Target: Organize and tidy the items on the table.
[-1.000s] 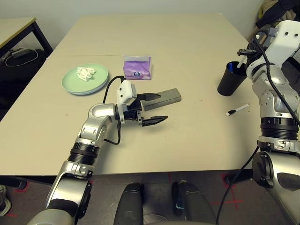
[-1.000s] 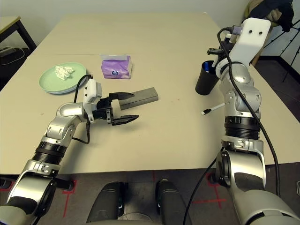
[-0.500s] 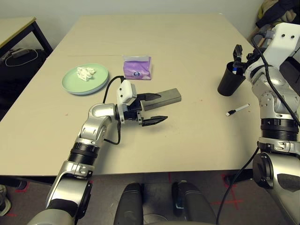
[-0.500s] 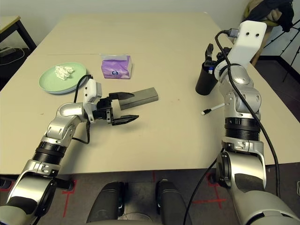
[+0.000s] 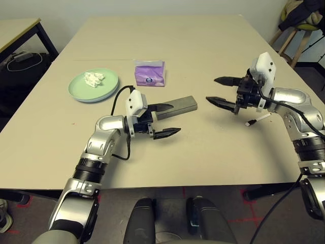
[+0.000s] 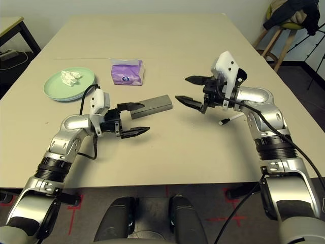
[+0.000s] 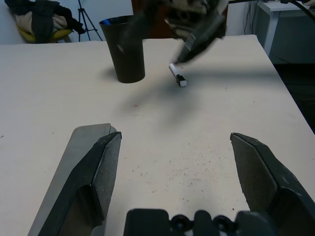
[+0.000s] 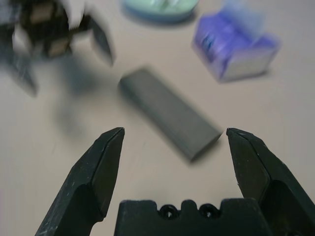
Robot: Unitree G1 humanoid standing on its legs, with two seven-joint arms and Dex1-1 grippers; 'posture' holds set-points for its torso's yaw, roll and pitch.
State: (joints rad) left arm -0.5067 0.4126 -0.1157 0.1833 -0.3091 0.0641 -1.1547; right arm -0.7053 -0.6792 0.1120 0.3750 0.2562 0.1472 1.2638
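Observation:
I will next move my right gripper to the white pen lying below its wrist and close it on the pen's black cap [image 5: 251, 122].
On the beige table [image 5: 203, 40] a grey oblong glasses case [image 5: 177, 105] lies near the middle. My left gripper [image 5: 171, 120] is open, with one finger [image 7: 101, 172] at the case's near end and nothing held. From the right, my right gripper [image 5: 212, 89] points at the case [image 8: 170, 114], open and empty, a short way off it. A white pen [image 5: 258, 119] lies below my right wrist. The black cup [image 7: 125, 49] stands behind that arm. A purple tissue pack [image 5: 149, 73] sits behind the case. At the left, stacked pale-green and light-blue plates [image 5: 106, 90] carry a crumpled white tissue [image 5: 93, 78].
A smaller black-legged desk [image 5: 20, 25] stands off the far left corner, with a dark bag [image 5: 20, 61] on the floor under it. A chair with clothing [image 5: 304, 15] stands past the back right corner. The table's front edge runs beneath my arms.
My right gripper opened above the black cup, then swung down and left to the table's middle, now facing the grey case. The left arm has stayed put.

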